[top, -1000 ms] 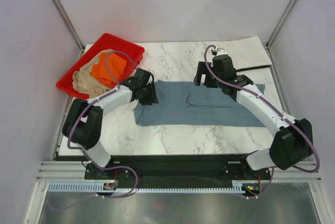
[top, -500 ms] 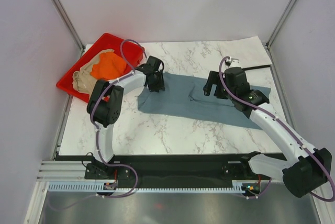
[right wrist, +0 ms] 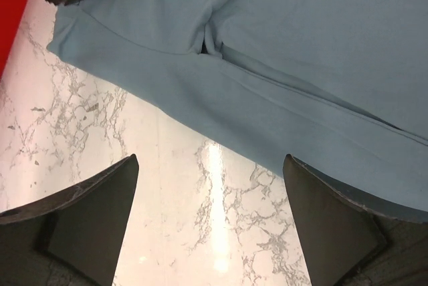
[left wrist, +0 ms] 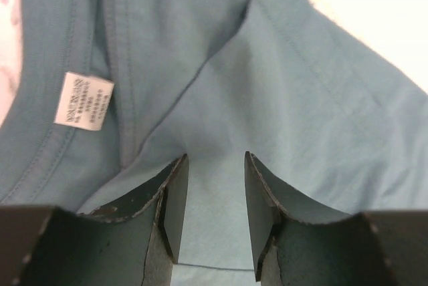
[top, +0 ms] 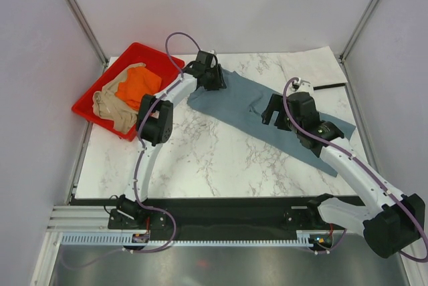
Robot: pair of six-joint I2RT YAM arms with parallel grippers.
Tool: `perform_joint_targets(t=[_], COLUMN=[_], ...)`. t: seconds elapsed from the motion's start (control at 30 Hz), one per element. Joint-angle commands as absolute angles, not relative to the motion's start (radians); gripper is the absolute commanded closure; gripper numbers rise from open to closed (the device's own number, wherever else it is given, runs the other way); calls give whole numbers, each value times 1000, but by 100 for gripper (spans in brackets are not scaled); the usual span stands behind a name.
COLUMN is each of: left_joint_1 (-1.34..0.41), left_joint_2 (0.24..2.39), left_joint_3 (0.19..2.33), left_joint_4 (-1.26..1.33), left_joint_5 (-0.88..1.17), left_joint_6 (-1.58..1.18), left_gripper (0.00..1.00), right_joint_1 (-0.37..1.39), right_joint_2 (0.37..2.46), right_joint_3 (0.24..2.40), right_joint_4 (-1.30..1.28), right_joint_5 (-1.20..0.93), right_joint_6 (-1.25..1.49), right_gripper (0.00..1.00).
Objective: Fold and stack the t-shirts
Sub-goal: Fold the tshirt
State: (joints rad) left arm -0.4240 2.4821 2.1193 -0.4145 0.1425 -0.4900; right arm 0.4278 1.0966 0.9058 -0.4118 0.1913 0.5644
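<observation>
My right gripper is going to shut and then press its closed tips down on the slate blue-grey t-shirt by its near edge point(top: 298, 153) point(right wrist: 317, 164), toward the end that is away from my left gripper, to slide the shirt over the table.
A slate blue-grey t-shirt point(top: 241, 109) lies stretched in a diagonal band from the back middle of the marble table to the right side. My left gripper point(top: 215, 79) is at its far end and part open over the fabric. In the left wrist view, cloth lies flat under the left gripper point(left wrist: 215, 158), and a white label point(left wrist: 83, 100) shows by the collar seam. My right gripper point(top: 273, 113) hovers open over the shirt's middle. The right wrist view shows the right gripper point(right wrist: 210, 159) wide open over bare marble, with the shirt's edge point(right wrist: 301, 52) just ahead of the fingers.
A red tray point(top: 150, 51) at the back left holds an orange t-shirt point(top: 137, 85) and a tan t-shirt point(top: 110, 105). A pale flat sheet or cloth point(top: 311, 65) lies at the back right, with a black cable point(top: 329, 86) beside it. Marble shows in front of the shirt.
My left gripper has swung toward the back, dragging its end of the blue-grey shirt from level to diagonal. My right gripper stayed wide open and shifted slightly right and nearer.
</observation>
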Motion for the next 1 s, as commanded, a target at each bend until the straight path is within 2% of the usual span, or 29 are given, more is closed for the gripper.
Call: perform_joint_targets(t=[0.0,0.27,0.4,0.47,0.5,0.57,0.6,0.97], left_joint_1=[-419,-472,-528,-551,-557,-567,-571,-595], left_joint_2=[2442,2188,2105,2108,2117,2123,2123,2117], left_joint_3=[2210,1942,1778,1752,1729,1692,1677,1526], left_joint_4=[-397,-351,-308,-305,-302,-302,-301,-301], left_joint_5=[267,308,278,270,267,264,261,95], left_joint_6=[-462,-462,-471,-475,-489,-509,-520,-531], left_gripper=[53,53,58,73,86,96,98,98], right_joint_1=[428,428,428,426,428,428,426,426], right_joint_2=[1072,1028,944,914,888,856,847,810], right_joint_3=[956,939,904,893,893,888,887,874], right_joint_4=[-442,-511,-523,-535,-543,-560,-564,-591], right_joint_5=[179,103,89,84,80,74,74,68], right_joint_6=[549,537,548,551,552,554,552,554], right_gripper=[2,2,2,2,2,2,2,2])
